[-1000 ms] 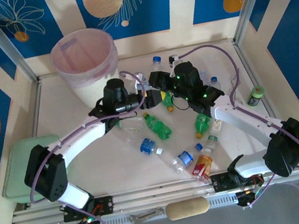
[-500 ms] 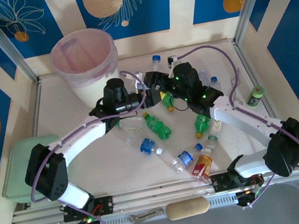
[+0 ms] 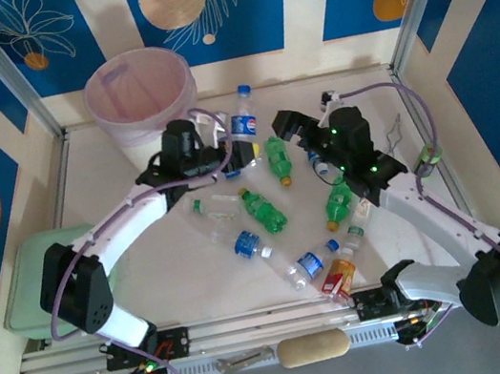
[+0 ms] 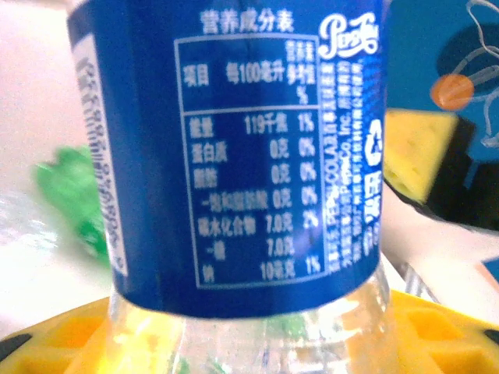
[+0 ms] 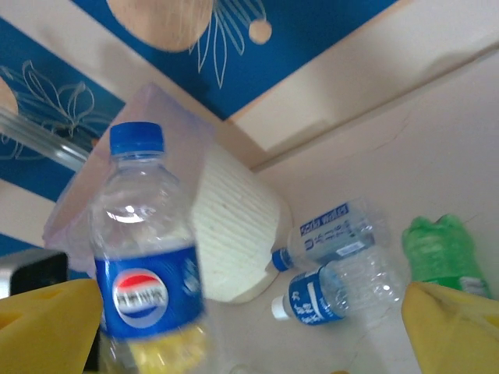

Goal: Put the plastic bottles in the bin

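I should let go of the clear Pepsi bottle with my left gripper over the middle of the bin's opening (image 3: 143,83), so it drops inside. The bottle is now held sideways beside the bin.
My left gripper (image 3: 234,148) is shut on a clear Pepsi bottle (image 3: 241,123) with a blue label and cap, held sideways just right of the bin (image 3: 139,95). Its label (image 4: 249,156) is close up in the left wrist view, between yellow fingers (image 4: 54,347). My right gripper (image 3: 293,126) stands open beside it, nothing between its pads (image 5: 456,327). From the right wrist the Pepsi bottle (image 5: 144,265) is seen before the bin (image 5: 230,222). Green bottles (image 3: 277,158) (image 3: 264,212) (image 3: 337,201), clear ones (image 3: 261,248) (image 3: 312,263) and a red-orange one (image 3: 340,275) lie on the table.
Two clear blue-labelled bottles (image 5: 335,230) (image 5: 343,292) lie by the bin's foot. A dark cylinder with a green top (image 3: 429,158) stands at the right wall. A pale green tray (image 3: 25,285) sits at the left edge, a tan roll (image 3: 312,347) on the front rail.
The grippers were together at the table's middle. The left one has since raised the Pepsi bottle, held level, toward the bin, and the right arm has drawn back to the right, open.
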Robot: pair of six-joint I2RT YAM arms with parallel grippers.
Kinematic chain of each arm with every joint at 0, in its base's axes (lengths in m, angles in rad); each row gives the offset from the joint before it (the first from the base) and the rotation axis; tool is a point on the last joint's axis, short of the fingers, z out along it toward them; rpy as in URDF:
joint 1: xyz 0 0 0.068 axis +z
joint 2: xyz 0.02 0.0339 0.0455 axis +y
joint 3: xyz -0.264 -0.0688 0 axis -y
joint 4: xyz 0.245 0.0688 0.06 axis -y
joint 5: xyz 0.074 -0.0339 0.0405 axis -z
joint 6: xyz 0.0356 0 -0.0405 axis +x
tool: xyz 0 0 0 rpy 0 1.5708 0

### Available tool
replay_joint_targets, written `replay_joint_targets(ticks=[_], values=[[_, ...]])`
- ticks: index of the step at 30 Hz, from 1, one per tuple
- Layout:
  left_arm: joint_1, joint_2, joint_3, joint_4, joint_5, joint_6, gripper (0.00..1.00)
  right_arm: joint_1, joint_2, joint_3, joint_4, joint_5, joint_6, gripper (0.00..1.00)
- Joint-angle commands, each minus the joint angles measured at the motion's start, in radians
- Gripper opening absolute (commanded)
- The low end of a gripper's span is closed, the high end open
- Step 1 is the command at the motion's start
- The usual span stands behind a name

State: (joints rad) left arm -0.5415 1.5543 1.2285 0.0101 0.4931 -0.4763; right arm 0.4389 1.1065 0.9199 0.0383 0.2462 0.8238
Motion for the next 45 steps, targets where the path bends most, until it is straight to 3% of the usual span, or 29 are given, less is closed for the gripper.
replay_joint_targets(ticks=[1, 8, 18, 30, 38, 45], values=[[0.07, -0.025, 0.123, -0.124, -0.059, 0.126, 0.49, -0.025, -0.048, -0.036, 0.002, 0.003, 0.002, 0.99], [0.211, 0.05, 0.471, -0.344, -0.191, 0.303, 0.49, -0.048, -0.071, -0.084, -0.093, -0.008, -0.003, 0.99], [0.365, 0.22, 0.747, -0.481, -0.309, 0.439, 0.49, -0.054, -0.083, -0.118, -0.16, 0.005, 0.0, 0.99], [0.42, 0.419, 0.793, -0.617, -0.456, 0.513, 0.5, -0.052, -0.073, -0.118, -0.175, 0.005, 0.002, 0.99], [0.42, 0.472, 0.812, -0.659, -0.472, 0.525, 0.53, -0.045, -0.07, -0.112, -0.181, 0.013, 0.004, 0.99], [0.42, 0.467, 0.812, -0.661, -0.477, 0.522, 0.73, -0.037, -0.054, -0.1, -0.181, 0.006, -0.004, 0.99]])
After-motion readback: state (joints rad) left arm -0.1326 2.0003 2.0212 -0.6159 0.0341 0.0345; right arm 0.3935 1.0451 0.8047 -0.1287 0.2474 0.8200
